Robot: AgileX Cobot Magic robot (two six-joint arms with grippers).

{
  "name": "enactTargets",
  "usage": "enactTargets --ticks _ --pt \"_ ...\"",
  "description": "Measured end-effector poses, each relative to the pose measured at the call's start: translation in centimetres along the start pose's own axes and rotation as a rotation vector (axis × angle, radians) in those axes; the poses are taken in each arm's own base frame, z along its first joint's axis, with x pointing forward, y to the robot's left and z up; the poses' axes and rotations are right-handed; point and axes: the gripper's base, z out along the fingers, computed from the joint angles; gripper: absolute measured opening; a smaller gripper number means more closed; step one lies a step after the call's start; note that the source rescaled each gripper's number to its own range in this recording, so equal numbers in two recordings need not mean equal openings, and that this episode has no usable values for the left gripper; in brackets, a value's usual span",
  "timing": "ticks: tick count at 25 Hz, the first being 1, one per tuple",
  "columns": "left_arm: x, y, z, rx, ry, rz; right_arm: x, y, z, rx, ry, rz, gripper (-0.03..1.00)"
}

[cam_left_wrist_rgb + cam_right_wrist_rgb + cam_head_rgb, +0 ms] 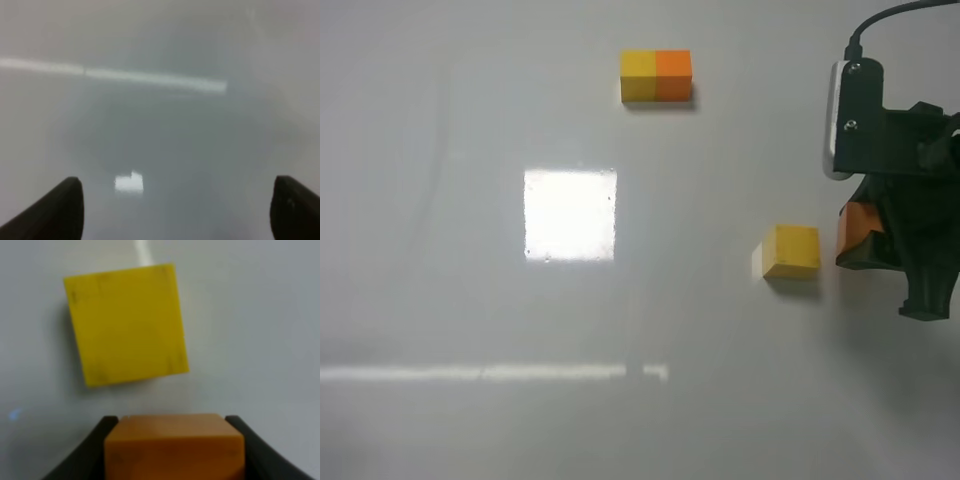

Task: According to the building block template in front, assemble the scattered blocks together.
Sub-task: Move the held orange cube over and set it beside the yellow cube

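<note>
The robot's right gripper should set the orange cube down against the loose yellow cube's gripper-facing side [802, 244] [135, 360].
The template [656, 76], a bar of a yellow half and an orange half, lies at the back of the table. The loose yellow cube [791, 251] with a pale side lies right of centre; it also shows in the right wrist view [127, 345]. My right gripper [865, 232] is shut on the orange cube [857, 226], held just right of the yellow cube with a small gap. In the right wrist view the orange cube [174, 445] sits between the two dark fingers. My left gripper [175, 210] is open and empty over bare table; it is out of the overhead view.
The grey table [470, 300] carries a bright square glare patch [570, 214] left of centre and a thin light streak [490, 373] near the front. The right arm's black body [890, 130] stands at the right edge.
</note>
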Motion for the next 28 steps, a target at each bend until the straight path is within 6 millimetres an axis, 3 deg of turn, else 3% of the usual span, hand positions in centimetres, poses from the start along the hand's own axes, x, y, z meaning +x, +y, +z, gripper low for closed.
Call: enactTargets --ticks 7,28 --pt "0.0 0.0 0.0 0.000 0.000 0.000 -0.5 0.5 2.8 -0.076 0.020 -0.005 0.01" --pt "0.0 0.0 0.0 0.000 0.000 0.000 -1.5 0.5 3.4 -0.075 -0.067 0.127 0.02"
